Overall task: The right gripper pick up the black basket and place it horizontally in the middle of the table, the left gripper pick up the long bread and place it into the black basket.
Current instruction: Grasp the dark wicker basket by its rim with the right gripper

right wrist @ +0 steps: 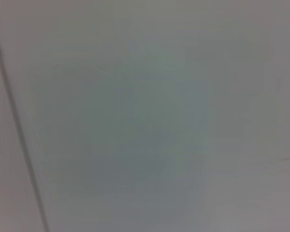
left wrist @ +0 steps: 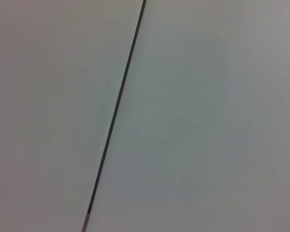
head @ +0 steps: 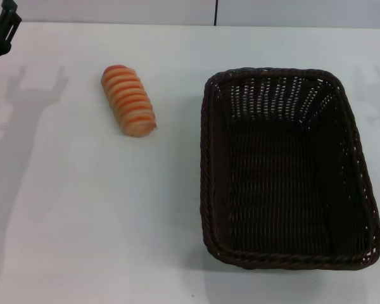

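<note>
My right gripper will grip the black basket's rim along the long side (head: 356, 139) farthest from the long bread, near its middle.
The black basket (head: 289, 170) stands empty on the right half of the white table (head: 82, 221), its long side running away from me. The long bread (head: 128, 100), striped orange and cream, lies on the table to the basket's left, toward the back. My left gripper (head: 1, 28) shows only as a black part at the far left back corner, well away from the bread. My right gripper is out of view. Both wrist views show only a plain pale surface with a thin dark seam.
The table's back edge (head: 177, 24) meets a pale wall with a dark vertical seam (head: 216, 11). The left arm's shadow (head: 25, 107) falls on the table left of the bread.
</note>
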`<state>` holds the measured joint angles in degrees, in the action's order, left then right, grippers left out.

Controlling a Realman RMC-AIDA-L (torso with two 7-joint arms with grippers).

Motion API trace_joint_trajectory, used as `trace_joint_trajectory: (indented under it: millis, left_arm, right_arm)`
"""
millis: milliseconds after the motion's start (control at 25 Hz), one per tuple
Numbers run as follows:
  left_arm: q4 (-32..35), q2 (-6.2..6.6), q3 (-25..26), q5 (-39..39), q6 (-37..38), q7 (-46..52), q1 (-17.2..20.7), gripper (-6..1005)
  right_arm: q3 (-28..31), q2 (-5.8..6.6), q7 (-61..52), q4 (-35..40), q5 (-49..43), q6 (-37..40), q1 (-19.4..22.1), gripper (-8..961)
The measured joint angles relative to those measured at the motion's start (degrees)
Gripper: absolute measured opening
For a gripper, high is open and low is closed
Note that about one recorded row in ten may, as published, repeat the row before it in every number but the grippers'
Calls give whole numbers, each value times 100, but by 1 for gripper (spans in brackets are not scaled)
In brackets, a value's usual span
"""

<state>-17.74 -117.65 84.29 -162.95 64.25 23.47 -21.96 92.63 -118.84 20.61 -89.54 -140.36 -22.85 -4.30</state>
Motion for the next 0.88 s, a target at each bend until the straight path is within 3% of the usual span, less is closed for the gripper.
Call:
trace_joint_trajectory:
  millis: [40,320,640,840,880]
  left_arm:
    - [-1,4,0,0,6,0,-7,860]
    - [-2,27,8,0,58,0,-10,860]
    - [-2,64,37,-74,233,-30,11,860]
    - [-2,91,36,-75,367,-19,40,860]
    - [-2,91,36,-75,367,-19,40,860]
  right_arm:
    - [116,-10,-58,-215,-138,-504,-89,494]
    - [288,-5,-355,-731,-227,-1819,-221,406]
    - [115,-25,-987,-1592,-1002,-2502,-13,447]
    - [147,-19,-1151,-1765,-1021,-3207,-210,472]
    - [147,-19,-1151,-1765,-1021,-3207,-210,514]
